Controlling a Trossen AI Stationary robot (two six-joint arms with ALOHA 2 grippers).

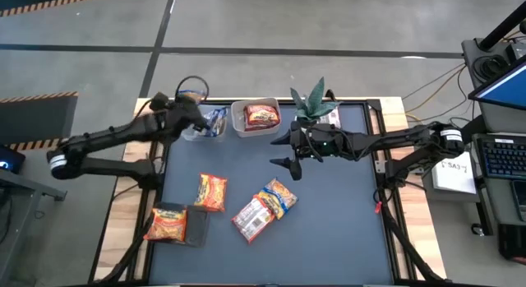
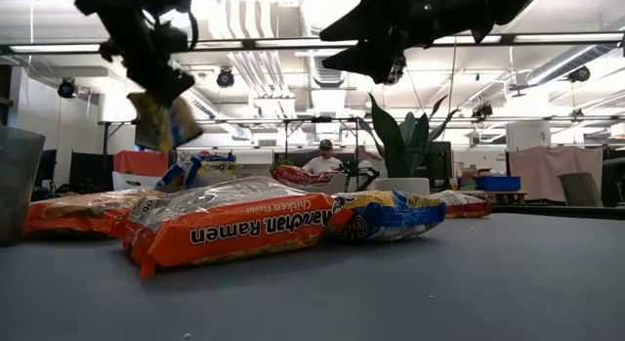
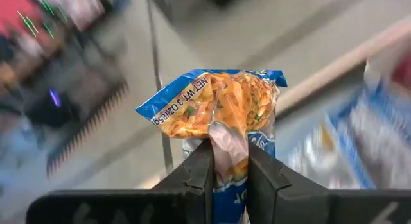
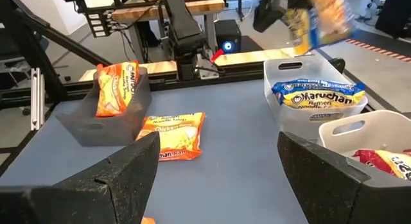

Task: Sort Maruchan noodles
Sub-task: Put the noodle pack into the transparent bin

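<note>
Next, my left gripper releases the blue-yellow packet in the clear tub with the other blue packet [image 1: 211, 119] [image 3: 343, 153].
My left gripper [image 3: 229, 153] is shut on a blue-yellow noodle packet [image 3: 225, 105] and hangs above the clear tub [image 4: 314, 76] at the far left of the mat, where another blue packet [image 4: 318, 95] lies. In the low view the held packet [image 2: 161, 121] dangles in the air. My right gripper [image 1: 285, 152] is open above the mat's far middle and touches nothing. A second tub [image 1: 256, 117] holds a red packet. Orange packets [image 1: 211, 191] [image 1: 167, 224], a blue-yellow one [image 1: 279, 196] and a red-and-white one [image 1: 253, 217] lie flat on the mat. My left gripper pinches the blue-yellow packet between its two fingers [image 3: 196, 172], on a bunched bit of wrapper [image 3: 228, 144] near the packet's middle. The fingers come mostly from the side. The packet is lifted clear and hangs below the fingers, over the tub of blue packets.
A dark tray [image 4: 96, 121] at the mat's near left holds an orange packet [image 4: 115, 89]. A potted plant [image 1: 312, 100] stands at the far edge beside another packet [image 1: 330, 116]. The dark mat [image 1: 329, 229] shows bare on its near right.
</note>
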